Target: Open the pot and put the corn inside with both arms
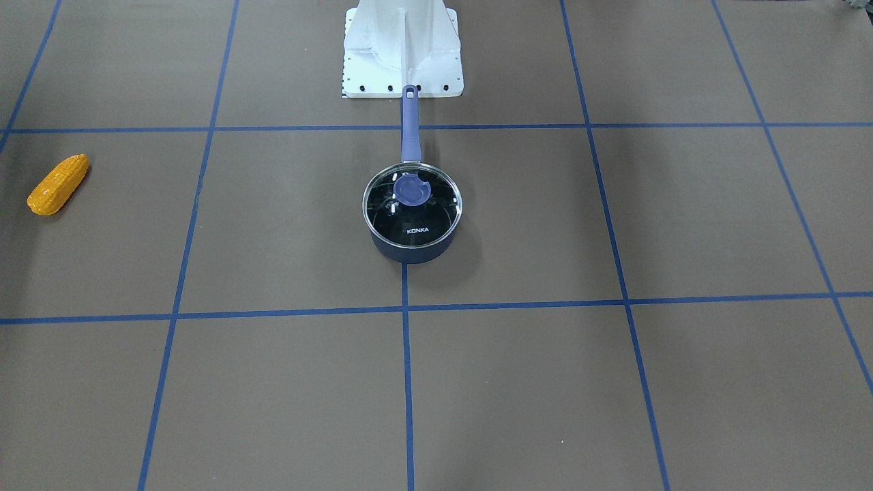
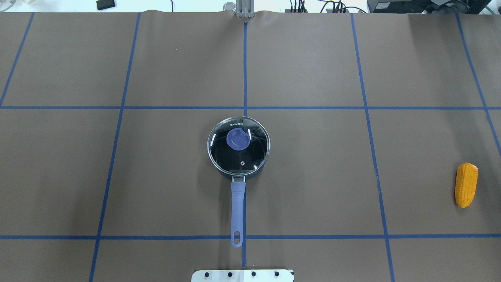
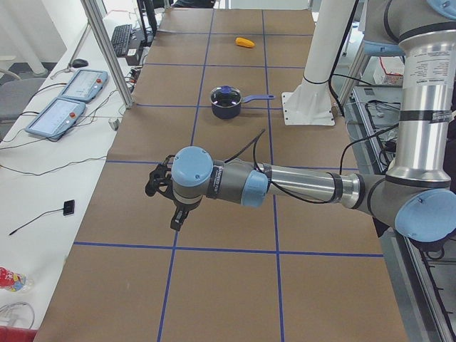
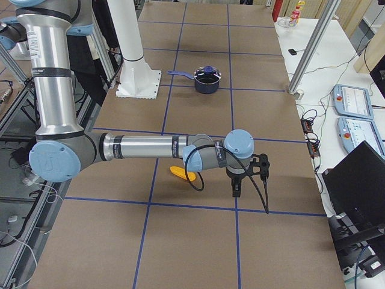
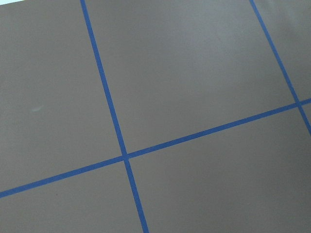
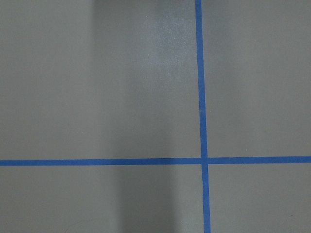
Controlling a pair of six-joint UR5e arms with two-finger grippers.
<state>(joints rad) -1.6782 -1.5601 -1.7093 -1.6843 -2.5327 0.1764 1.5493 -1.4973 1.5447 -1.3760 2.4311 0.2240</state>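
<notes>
I should close my right gripper across the middle of the corn [image 1: 60, 184], between its two rounded ends.
The pot [image 2: 238, 145] stands at the table's middle with its glass KONKA lid [image 1: 412, 204] on; its handle [image 2: 237, 211] points toward the robot base. It also shows in the side views [image 3: 226, 101] [image 4: 207, 79]. The corn [image 2: 466, 185] lies alone far out on the robot's right side [image 1: 58, 184] [image 3: 245, 42]; in the exterior right view it [image 4: 179, 173] is partly hidden behind the right arm. The left gripper [image 3: 165, 196] hovers over bare table, far from the pot. The right gripper [image 4: 246, 171] hovers over bare table, away from the corn. Both are wide open. Both wrist views show only table.
The white robot base plate [image 2: 242, 275] sits just behind the handle's end [image 1: 402, 48]. Blue tape lines grid the brown table. Teach pendants lie on the side tables [image 3: 68, 100] [image 4: 352, 99], and aluminium posts [image 3: 107, 50] [image 4: 308, 51] stand at the table's far edge.
</notes>
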